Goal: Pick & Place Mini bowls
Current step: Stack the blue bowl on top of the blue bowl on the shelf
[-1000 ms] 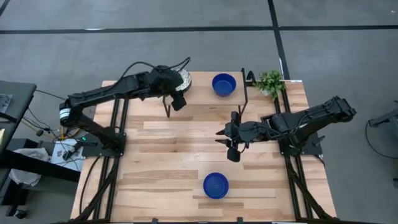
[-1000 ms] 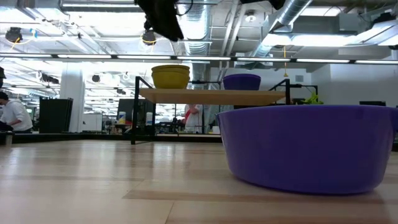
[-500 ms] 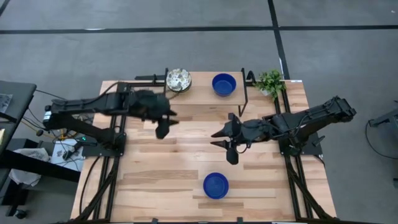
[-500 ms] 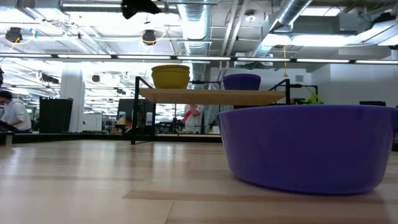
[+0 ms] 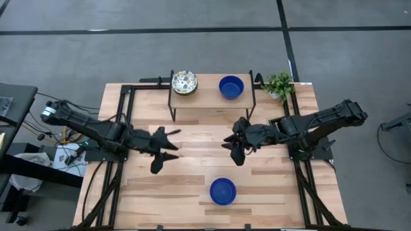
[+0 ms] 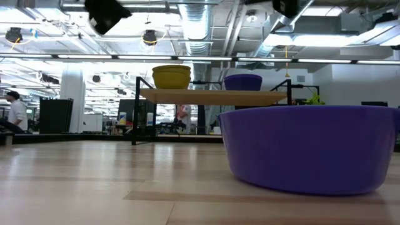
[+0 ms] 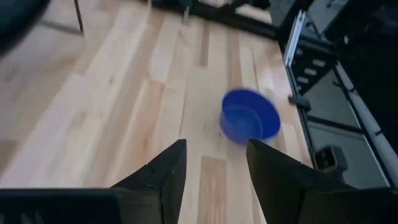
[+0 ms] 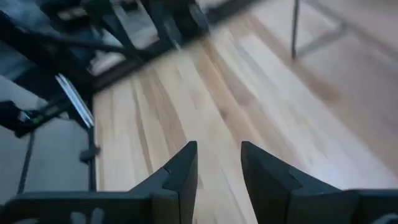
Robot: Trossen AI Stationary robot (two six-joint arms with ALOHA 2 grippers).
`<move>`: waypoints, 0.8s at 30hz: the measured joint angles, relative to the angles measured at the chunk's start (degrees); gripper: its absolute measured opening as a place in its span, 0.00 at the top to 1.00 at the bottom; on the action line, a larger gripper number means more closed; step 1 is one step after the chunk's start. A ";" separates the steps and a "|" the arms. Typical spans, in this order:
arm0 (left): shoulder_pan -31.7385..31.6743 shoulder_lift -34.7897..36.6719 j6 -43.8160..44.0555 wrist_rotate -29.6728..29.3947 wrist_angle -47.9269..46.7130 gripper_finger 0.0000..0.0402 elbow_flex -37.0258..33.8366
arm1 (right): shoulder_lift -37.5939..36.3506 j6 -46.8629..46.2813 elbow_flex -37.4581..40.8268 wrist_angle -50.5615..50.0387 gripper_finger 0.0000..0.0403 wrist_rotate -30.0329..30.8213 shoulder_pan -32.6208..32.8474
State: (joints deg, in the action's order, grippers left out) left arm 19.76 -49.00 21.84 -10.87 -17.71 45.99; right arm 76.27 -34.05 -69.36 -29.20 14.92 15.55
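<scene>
The robot's right gripper will next move to the far rim of the blue bowl point(image 5: 225, 179) near the table's near edge and close there.
Four mini bowls show. Two stacked white floral bowls point(image 5: 184, 82) and a cobalt blue bowl point(image 5: 231, 86) stand on a small wooden rack point(image 5: 209, 98) at the table's far edge. In the low view the floral bowls point(image 6: 171, 76) look yellowish, next to the blue one point(image 6: 243, 82). A second blue bowl point(image 5: 223, 191) rests on its base on the table near the near edge, large in the low view point(image 6: 312, 147). My left gripper point(image 5: 168, 146) hovers open over mid-table, left of that bowl point(image 7: 249, 116). My right gripper point(image 5: 230, 146) hovers open over mid-table, facing the left one.
A small green potted plant point(image 5: 279, 84) stands at the far right corner beside the rack. Black frame rails point(image 5: 122, 160) run along the table's left and right sides. Bare wood lies between the two grippers and around the near blue bowl. A person point(image 6: 14, 111) shows far off in the room.
My left gripper has drawn away from the floral bowls on the rack, swinging toward the table's near edge, to mid-table. The floral bowls stay on the rack. My right gripper has kept roughly its place.
</scene>
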 joint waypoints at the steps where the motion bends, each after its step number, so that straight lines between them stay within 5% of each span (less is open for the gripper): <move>1: 0.76 0.38 0.74 -0.13 0.67 0.59 -1.55 | 0.47 -1.63 -0.04 -1.79 0.72 0.02 0.43; 8: 4.52 1.91 2.92 -1.44 11.88 0.59 -11.71 | 5.77 -10.06 0.02 -11.48 0.72 -0.37 5.09; 17: 7.92 1.78 4.34 -3.26 23.60 0.59 -20.19 | 17.18 -14.04 -0.02 -7.64 0.72 -0.66 9.94; 24: 9.16 1.67 5.03 -3.24 27.60 0.59 -22.88 | 25.47 -14.57 -0.07 -2.91 0.72 -8.36 10.47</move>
State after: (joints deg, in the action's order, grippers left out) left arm 28.92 -47.33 26.87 -14.11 9.90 23.11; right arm 101.74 -48.62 -69.43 -32.12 6.56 26.02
